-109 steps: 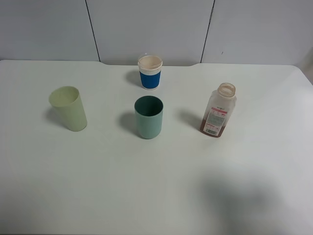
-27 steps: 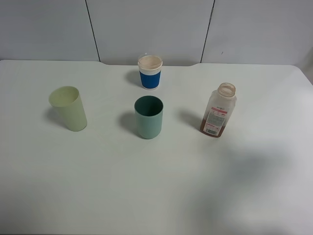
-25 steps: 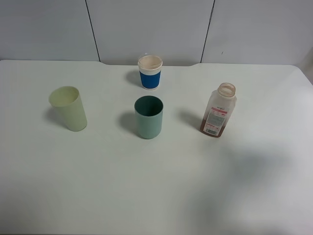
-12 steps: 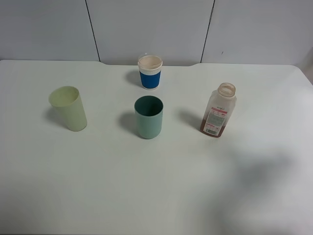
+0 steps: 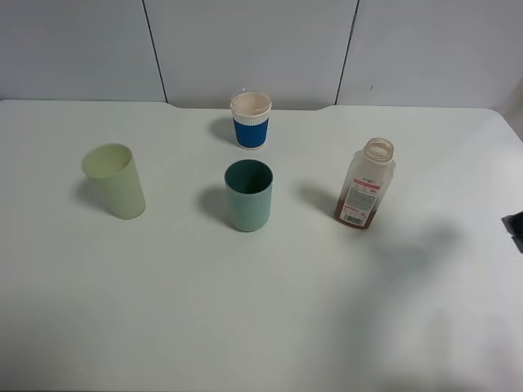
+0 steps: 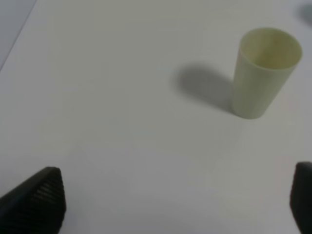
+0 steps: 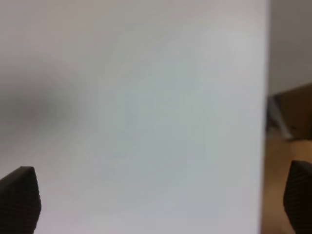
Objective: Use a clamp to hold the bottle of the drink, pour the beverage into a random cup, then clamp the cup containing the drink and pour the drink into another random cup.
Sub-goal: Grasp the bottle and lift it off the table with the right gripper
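Note:
Next, my right gripper closes around the labelled middle (image 5: 365, 189) of the drink bottle, well below the bottle's open neck.
The uncapped drink bottle (image 5: 364, 184), with brown liquid low inside and a pink-white label, stands upright on the right of the white table (image 5: 245, 302). A teal cup (image 5: 248, 195) stands in the middle, a blue paper cup (image 5: 251, 121) behind it, and a pale green cup (image 5: 114, 180) on the left. The pale green cup also shows in the left wrist view (image 6: 265, 70). My left gripper (image 6: 170, 204) is open and empty, well short of that cup. My right gripper (image 7: 158, 200) is open and empty above bare table near its edge. A dark tip of the right arm (image 5: 515, 224) shows right of the bottle.
The table's right edge (image 7: 267, 122) runs through the right wrist view, with brown floor (image 7: 290, 146) beyond it. A grey panelled wall (image 5: 261, 49) stands behind the table. The arm's shadow (image 5: 409, 253) lies on the table below and right of the bottle.
A dark tip of the right arm has entered the exterior view at the right edge. Its shadow on the table has moved toward the bottle. The bottle and cups have not moved.

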